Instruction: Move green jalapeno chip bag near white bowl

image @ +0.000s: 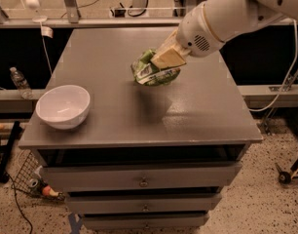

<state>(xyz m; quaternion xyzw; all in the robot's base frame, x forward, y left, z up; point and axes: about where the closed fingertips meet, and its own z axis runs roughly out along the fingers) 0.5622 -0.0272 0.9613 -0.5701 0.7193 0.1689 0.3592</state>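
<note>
Next, my gripper sets the green jalapeno chip bag down on the grey table [110,118], right up close against the white bowl.
The green jalapeno chip bag [152,72] is crumpled and hangs in the air above the middle of the grey table [188,111], with its shadow on the tabletop below. My gripper [161,62] comes in from the upper right on the white arm and is shut on the bag's top. The white bowl [63,106] stands upright near the table's front left corner, well to the left of the bag and apart from it.
The table is a drawer cabinet with several drawers [144,179] below its front edge. A plastic water bottle [20,82] stands on a ledge left of the table. Cables and metal frames lie behind the table's far edge.
</note>
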